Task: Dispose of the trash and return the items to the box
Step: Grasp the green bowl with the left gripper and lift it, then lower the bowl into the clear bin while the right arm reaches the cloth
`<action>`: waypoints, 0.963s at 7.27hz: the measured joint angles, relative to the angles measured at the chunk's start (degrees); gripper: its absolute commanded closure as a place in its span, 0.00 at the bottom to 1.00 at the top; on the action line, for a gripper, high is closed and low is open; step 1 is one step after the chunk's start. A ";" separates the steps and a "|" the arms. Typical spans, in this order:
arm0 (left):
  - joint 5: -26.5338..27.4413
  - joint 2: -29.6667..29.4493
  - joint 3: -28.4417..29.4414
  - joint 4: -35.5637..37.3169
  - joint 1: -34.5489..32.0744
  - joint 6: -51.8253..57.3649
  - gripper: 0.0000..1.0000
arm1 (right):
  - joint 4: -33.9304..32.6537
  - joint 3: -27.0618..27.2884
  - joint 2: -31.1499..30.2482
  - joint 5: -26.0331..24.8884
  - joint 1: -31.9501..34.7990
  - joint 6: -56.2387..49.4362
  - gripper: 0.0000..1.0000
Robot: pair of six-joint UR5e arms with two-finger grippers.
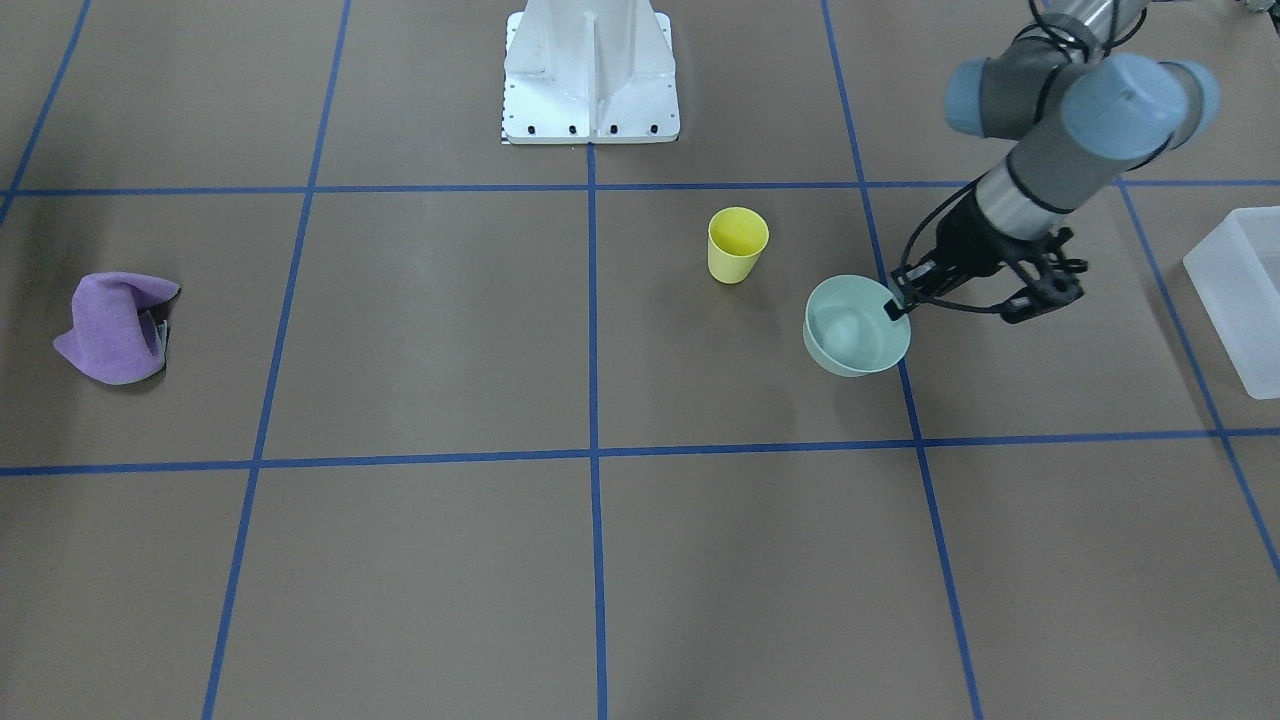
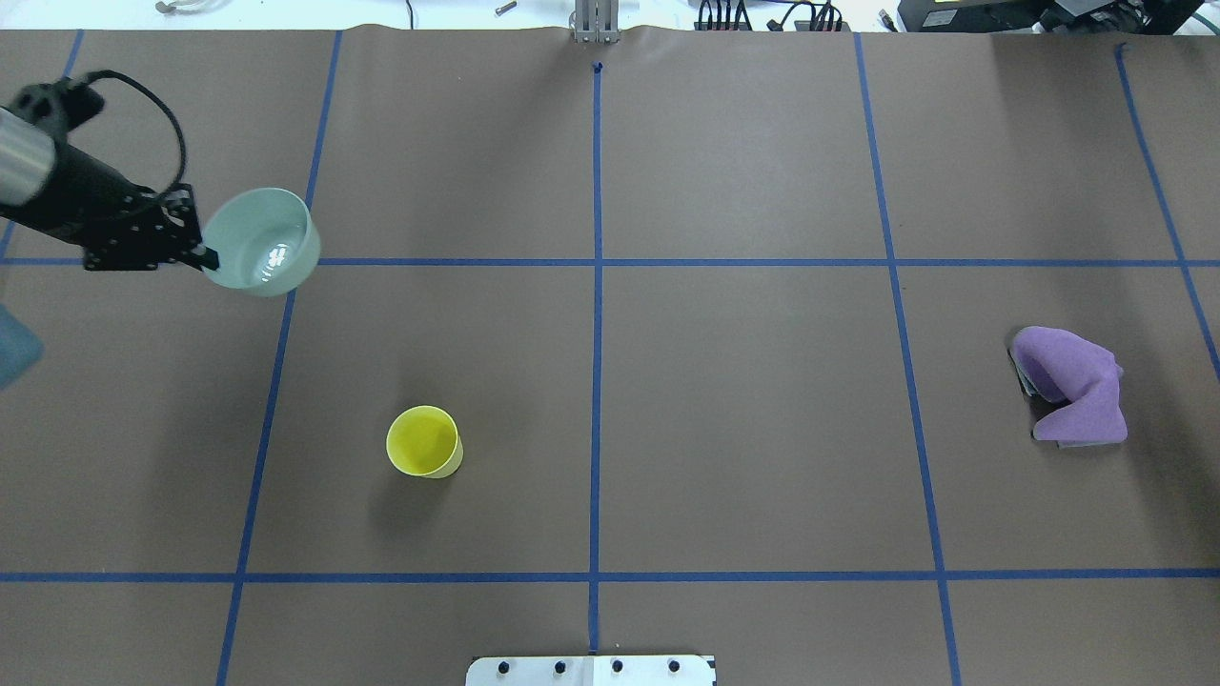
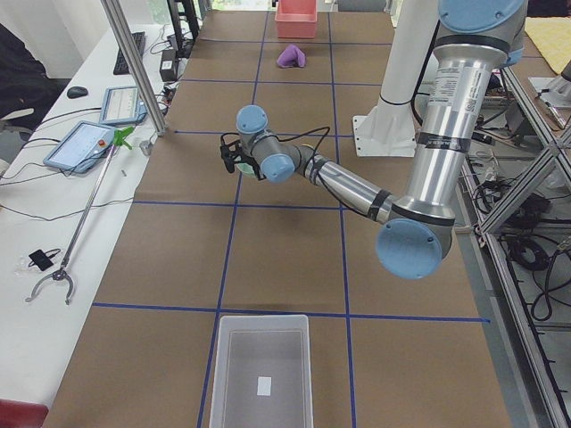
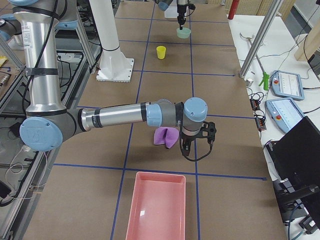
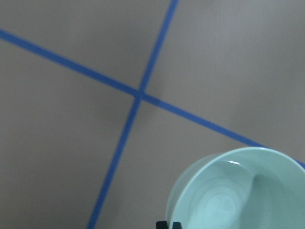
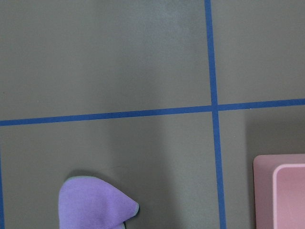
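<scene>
Next, my right gripper closes on the purple cloth's bunched middle (image 1: pixel 96 317), slightly toward the side facing the pink bin.
My left gripper (image 1: pixel 895 305) is shut on the rim of the pale mint-green bowl (image 1: pixel 855 330) and holds it slightly tilted, well above the table; the bowl also shows in the overhead view (image 2: pixel 259 240) and the left wrist view (image 5: pixel 238 195). The yellow cup (image 1: pixel 737 245) stands upright and apart from the bowl (image 2: pixel 424 441). The translucent white box (image 1: pixel 1235 300) stands at the table's end on my left (image 3: pixel 263 370), empty but for a small label. My right gripper (image 4: pixel 197 145) hangs beside a purple cloth (image 4: pixel 166 136); it is wide open.
The purple cloth (image 2: pixel 1072 386) lies crumpled on my right side. A pink bin (image 4: pixel 155 210) stands at the right end of the table, its corner in the right wrist view (image 6: pixel 281 195). The white robot pedestal (image 1: pixel 590 70) stands at the table's near edge.
</scene>
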 measured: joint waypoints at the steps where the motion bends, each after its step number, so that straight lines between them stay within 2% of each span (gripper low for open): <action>1: -2.59 3.45 0.84 0.66 -7.01 9.75 1.00 | 0.07 0.93 0.01 0.08 -0.87 1.13 0.00; 3: -4.54 7.74 5.19 6.83 -20.77 33.70 1.00 | 0.20 3.17 0.04 0.13 -3.05 4.37 0.00; 4: -4.60 8.24 9.25 10.71 -27.20 45.49 1.00 | 0.24 4.29 0.06 0.11 -4.28 5.97 0.00; 5: -4.43 7.75 15.15 12.93 -32.22 55.31 1.00 | 0.29 5.36 0.08 0.08 -5.49 7.48 0.00; 7: -4.17 6.44 27.45 11.43 -36.92 65.32 1.00 | 0.32 6.87 0.07 0.03 -7.48 9.55 0.00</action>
